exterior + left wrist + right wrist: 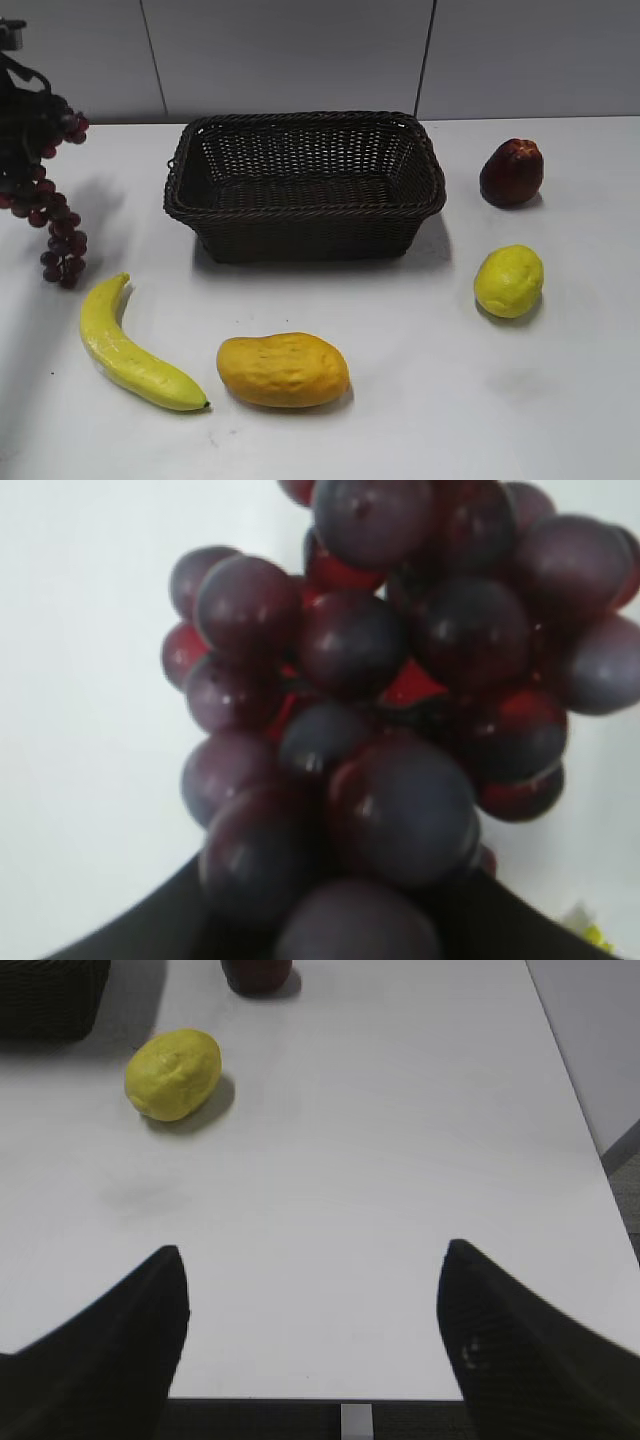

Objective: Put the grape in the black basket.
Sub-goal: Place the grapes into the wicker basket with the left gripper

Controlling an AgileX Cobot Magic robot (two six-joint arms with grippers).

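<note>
My left gripper is to let go of the grape on the middle of the black basket's bottom (298, 183), just behind the front rim of the basket.
The grape (58, 225) is a long dark purple-red bunch hanging at the far left of the exterior view, clear of the table, with its shadow below. My left gripper (22, 125) is shut on the bunch's upper part. In the left wrist view the grape (400, 680) fills the frame and the dark jaws show at the bottom. The black basket (300, 238) stands empty at the table's middle back, to the right of the bunch. My right gripper (315, 1260) is open and empty, low over the table's front right edge; it does not show in the exterior view.
A banana (130, 350) and a mango (283, 370) lie in front of the basket. A lemon (508, 281) (173, 1074) and a dark red apple-like fruit (512, 172) (258, 972) sit to its right. The table's right edge (585, 1110) is close.
</note>
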